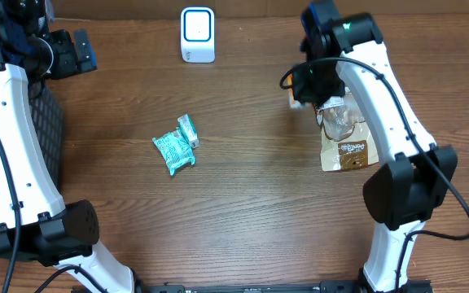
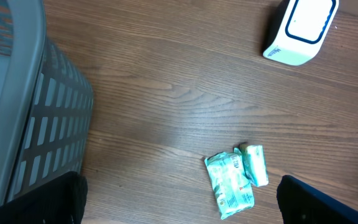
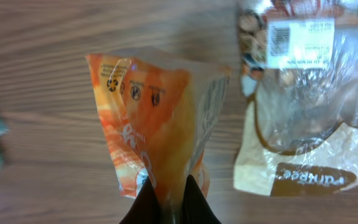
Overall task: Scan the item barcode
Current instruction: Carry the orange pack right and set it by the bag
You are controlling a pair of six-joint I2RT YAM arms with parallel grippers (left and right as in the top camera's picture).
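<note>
My right gripper has the orange snack packet to place. I need to let go of it on the wood (image 1: 311, 135) (image 3: 221, 115) beside the brown and clear bag.
My right gripper (image 3: 171, 200) is shut on the lower edge of an orange snack packet (image 3: 154, 118), which hangs above the wood table. Overhead, that gripper (image 1: 301, 94) is at the right rear, with only a sliver of the packet (image 1: 293, 99) showing beneath the arm. No barcode on the packet is readable. The white and blue scanner (image 1: 197, 34) stands at the rear centre, to the left of the packet and apart from it; it also shows in the left wrist view (image 2: 300, 28). My left gripper (image 2: 179, 211) is open and empty, up at the far left (image 1: 76, 53).
A brown and clear bag (image 1: 344, 134) lies flat under my right arm, its barcode label (image 3: 280, 36) facing up. Two teal packets (image 1: 175, 149) lie mid-table, also seen from the left wrist (image 2: 232, 183). A grey basket (image 2: 17, 112) stands at the left edge.
</note>
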